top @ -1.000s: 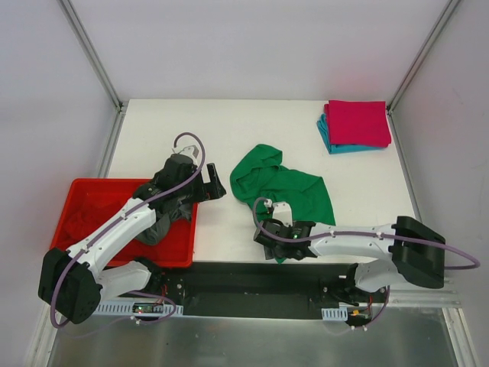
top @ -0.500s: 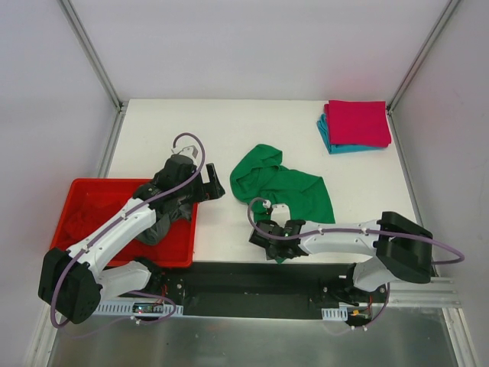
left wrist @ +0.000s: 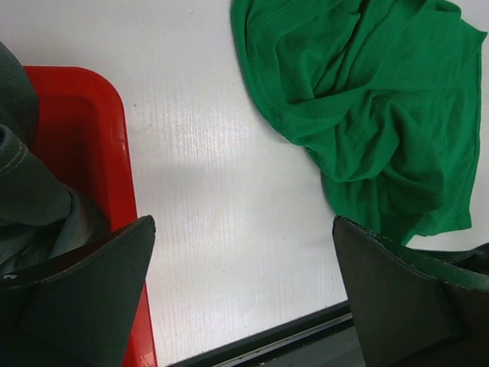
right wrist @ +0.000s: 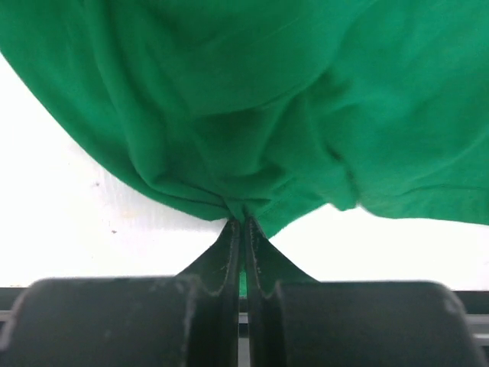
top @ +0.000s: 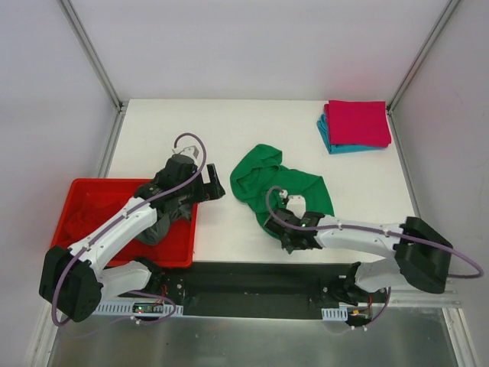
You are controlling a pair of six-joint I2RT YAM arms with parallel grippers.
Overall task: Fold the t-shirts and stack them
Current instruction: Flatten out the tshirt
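Next, I move my left gripper next to the green t-shirt's bunched end (top: 246,183) (left wrist: 289,101) nearest the red tray and close it there, opposite my right gripper's hold.
A bright green t-shirt (top: 279,183) (left wrist: 367,99) (right wrist: 267,99) lies crumpled on the white table's middle. My right gripper (top: 289,227) (right wrist: 243,223) is at its near edge, shut on a pinch of the green cloth. My left gripper (top: 214,187) (left wrist: 243,222) hovers wide open over bare table between the tray and the green shirt, holding nothing. A dark grey t-shirt (top: 164,222) (left wrist: 30,191) is bunched in the tray's right part, partly under my left arm. A folded magenta-pink t-shirt (top: 357,122) rests on a folded teal one (top: 328,143) at the back right.
The red plastic tray (top: 176,256) (left wrist: 84,138) stands at the near left, with a heap of red cloth (top: 80,222) in its left part. The table's black front edge (left wrist: 267,340) runs just below both grippers. Metal frame posts rise at the back corners.
My right gripper has slid to the right along the green shirt's near edge and closed on the cloth. The left arm has stayed still and open.
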